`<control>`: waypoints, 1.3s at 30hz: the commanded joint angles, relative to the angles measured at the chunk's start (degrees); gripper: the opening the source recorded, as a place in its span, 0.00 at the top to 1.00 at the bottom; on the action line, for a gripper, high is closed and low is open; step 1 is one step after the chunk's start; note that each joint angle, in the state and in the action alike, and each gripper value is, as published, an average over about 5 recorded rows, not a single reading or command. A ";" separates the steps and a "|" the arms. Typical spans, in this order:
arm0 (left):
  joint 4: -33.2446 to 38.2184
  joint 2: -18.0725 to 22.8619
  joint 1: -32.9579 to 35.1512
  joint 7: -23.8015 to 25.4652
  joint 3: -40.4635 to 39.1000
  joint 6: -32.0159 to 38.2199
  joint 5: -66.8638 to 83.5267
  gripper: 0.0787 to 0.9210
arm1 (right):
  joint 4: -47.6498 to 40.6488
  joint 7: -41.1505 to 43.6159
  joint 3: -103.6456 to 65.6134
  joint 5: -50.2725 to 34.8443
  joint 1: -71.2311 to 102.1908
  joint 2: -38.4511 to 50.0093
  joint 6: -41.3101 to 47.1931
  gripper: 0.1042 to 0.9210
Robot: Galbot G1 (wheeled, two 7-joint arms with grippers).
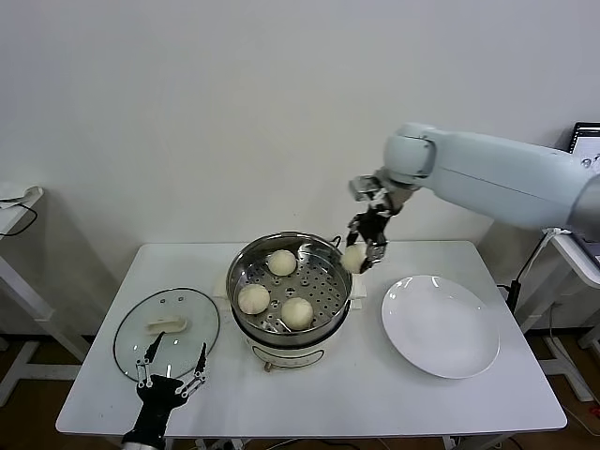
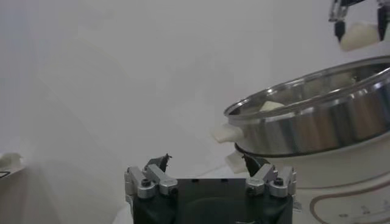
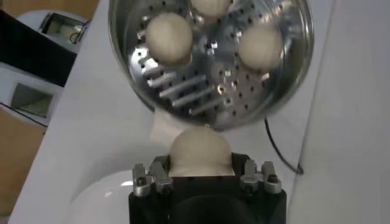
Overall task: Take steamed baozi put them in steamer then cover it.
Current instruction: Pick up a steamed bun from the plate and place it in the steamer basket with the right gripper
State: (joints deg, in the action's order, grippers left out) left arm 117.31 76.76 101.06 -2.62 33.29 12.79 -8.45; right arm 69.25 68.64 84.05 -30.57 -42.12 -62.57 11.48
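My right gripper should release its baozi onto the tray's bare patch (image 1: 321,281) (image 3: 207,89) between the back baozi and the front baozi.
The steamer (image 1: 286,323) stands mid-table with three baozi on its perforated tray: one at the back (image 1: 281,262), one at the left (image 1: 253,299), one at the front (image 1: 297,312). My right gripper (image 1: 363,251) is shut on the fourth baozi (image 1: 353,258) and holds it just above the steamer's right rim; in the right wrist view this baozi (image 3: 200,151) sits between the jaws over the rim. The glass cover (image 1: 166,331) lies flat on the table, left of the steamer. My left gripper (image 1: 171,372) is open and empty at the front edge, by the cover.
An empty white plate (image 1: 440,325) lies right of the steamer. The steamer's rim (image 2: 311,100) shows close by in the left wrist view. A side table (image 1: 14,214) stands at the far left, another with a laptop at the far right.
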 commanded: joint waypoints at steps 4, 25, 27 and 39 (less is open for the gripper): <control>1.13 -0.07 0.17 -0.08 0.70 0.28 0.21 0.12 | -2.77 -4.34 4.88 -2.23 0.61 -11.77 2.69 0.33; 1.09 0.10 0.69 -0.14 1.05 0.76 0.07 0.12 | -7.01 -7.09 5.84 1.88 6.20 -13.41 3.76 0.31; 1.06 0.12 0.62 -0.19 1.04 0.72 0.05 0.12 | -7.05 -7.42 5.73 2.01 6.41 -13.34 3.74 0.30; 0.74 0.02 0.10 -0.25 1.24 0.46 -0.21 0.12 | -4.72 -8.59 3.65 2.93 6.74 -11.56 3.60 0.12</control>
State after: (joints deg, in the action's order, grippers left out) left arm 118.13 76.86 101.43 -2.84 34.53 13.47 -8.55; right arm 63.14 60.79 88.77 -28.31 -35.51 -74.68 15.07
